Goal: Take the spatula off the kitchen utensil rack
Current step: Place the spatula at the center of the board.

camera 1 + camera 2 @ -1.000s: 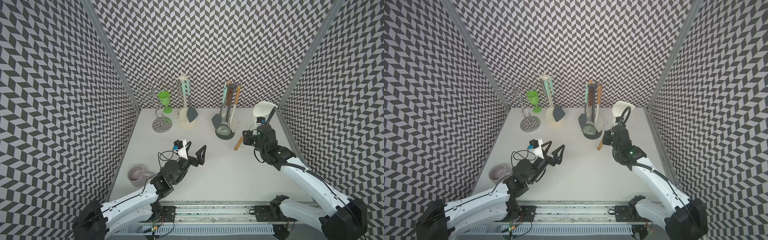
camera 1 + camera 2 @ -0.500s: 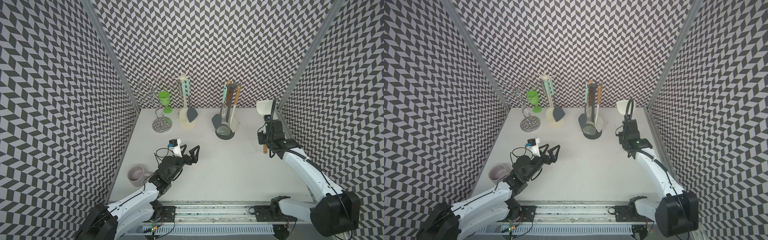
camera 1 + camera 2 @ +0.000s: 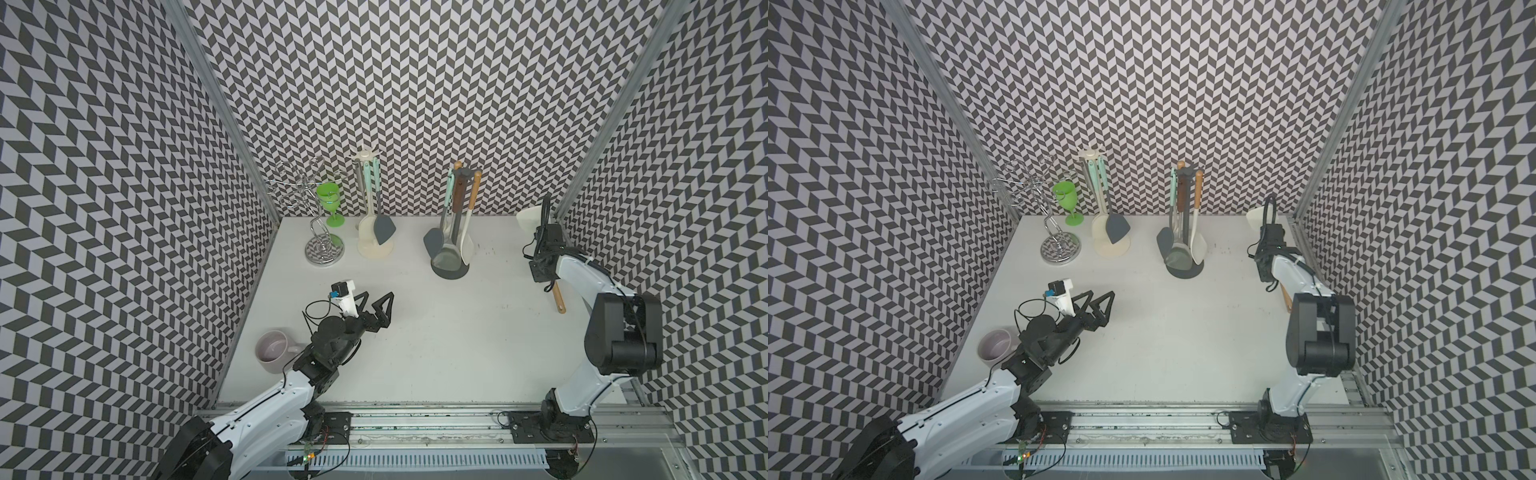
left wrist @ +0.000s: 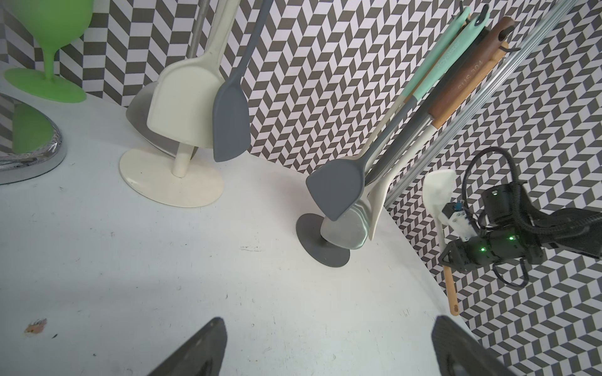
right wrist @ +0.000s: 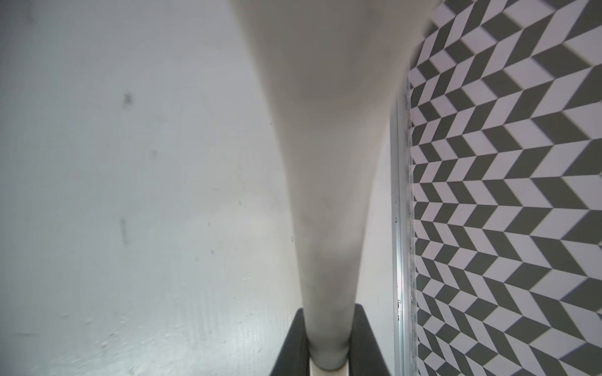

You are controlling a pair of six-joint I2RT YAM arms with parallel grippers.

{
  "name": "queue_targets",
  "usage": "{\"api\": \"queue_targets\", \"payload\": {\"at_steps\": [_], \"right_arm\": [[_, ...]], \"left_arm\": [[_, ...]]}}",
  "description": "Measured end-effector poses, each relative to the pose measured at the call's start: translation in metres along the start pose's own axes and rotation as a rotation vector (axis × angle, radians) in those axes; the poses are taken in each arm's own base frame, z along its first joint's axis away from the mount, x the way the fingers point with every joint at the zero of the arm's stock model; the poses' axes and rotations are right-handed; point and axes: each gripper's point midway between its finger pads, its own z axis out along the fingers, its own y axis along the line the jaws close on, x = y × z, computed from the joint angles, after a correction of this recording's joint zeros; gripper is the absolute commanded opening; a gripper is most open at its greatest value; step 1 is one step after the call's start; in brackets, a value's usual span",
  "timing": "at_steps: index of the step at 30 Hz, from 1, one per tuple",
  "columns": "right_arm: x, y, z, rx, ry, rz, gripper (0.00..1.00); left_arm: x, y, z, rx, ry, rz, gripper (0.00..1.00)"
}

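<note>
Next, my right gripper lets go of the spatula flat on the bare table [image 3: 558, 298], close alongside the near patterned side.
The spatula [image 3: 530, 218] has a white head and a wooden handle [image 3: 558, 297]. It is off the rack, held in the air near the right wall with its head at the back right corner. My right gripper [image 3: 541, 246] is shut on its neck; the right wrist view shows the fingers [image 5: 294, 341] clamping the white shaft [image 5: 329, 162]. The dark grey utensil rack [image 3: 451, 272] stands at the back centre with several utensils hanging on it. My left gripper [image 3: 378, 296] is open and empty over the table's middle left, and its wrist view shows the rack [image 4: 325, 257] and the held spatula [image 4: 438, 192].
A cream rack [image 3: 376, 249] with three utensils, a wire stand [image 3: 324, 249] and a green goblet [image 3: 330, 203] stand at the back left. A mauve mug [image 3: 272, 351] sits by the left wall. The right wall [image 5: 505, 195] is close beside the spatula.
My right arm has swung the spatula from beside the dark rack over to the back right corner. My left gripper has stayed open, shifting only slightly.
</note>
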Motion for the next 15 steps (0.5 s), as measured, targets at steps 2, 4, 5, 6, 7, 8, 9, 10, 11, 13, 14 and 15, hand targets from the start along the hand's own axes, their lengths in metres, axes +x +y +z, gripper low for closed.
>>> {"api": "queue_targets", "payload": {"at_steps": [2,4,5,6,7,8,9,10,11,13,14,15], "right_arm": [[0.012,-0.001,0.019,0.005,0.06,-0.008,0.0],[0.024,-0.001,0.034,0.01,0.116,-0.018,0.0],[0.029,-0.001,0.039,0.011,0.136,-0.021,0.0],[0.034,0.0,0.045,0.01,0.158,-0.025,0.0],[0.038,0.001,0.048,0.009,0.172,-0.029,0.0],[0.041,0.002,0.052,0.01,0.185,-0.033,0.0],[0.044,0.003,0.054,0.011,0.193,-0.035,0.0],[0.047,0.004,0.055,0.011,0.201,-0.039,0.0],[0.051,0.005,0.056,0.011,0.209,-0.043,0.0],[0.06,0.008,0.058,0.009,0.231,-0.05,0.0],[0.064,0.008,0.058,0.013,0.241,-0.054,0.0],[0.067,0.008,0.059,0.02,0.249,-0.054,0.0]], "left_arm": [[0.0,0.0,0.0,0.001,0.002,-0.001,1.0],[0.001,0.0,0.0,0.004,0.003,-0.002,1.0],[0.001,0.0,0.0,0.005,0.003,-0.003,1.0],[0.002,0.0,0.0,0.005,0.005,-0.003,1.0],[0.002,0.0,0.001,0.006,0.007,-0.004,1.0],[0.003,0.0,0.001,0.006,0.008,-0.004,1.0],[0.004,0.0,0.001,0.005,0.011,-0.004,1.0],[0.004,0.0,0.001,0.005,0.012,-0.004,1.0],[0.005,0.0,0.002,0.006,0.014,-0.004,1.0],[0.005,0.0,0.002,0.006,0.016,-0.004,1.0],[0.005,0.001,0.002,0.006,0.016,-0.004,1.0],[0.005,0.0,0.002,0.007,0.016,-0.004,1.0]]}}
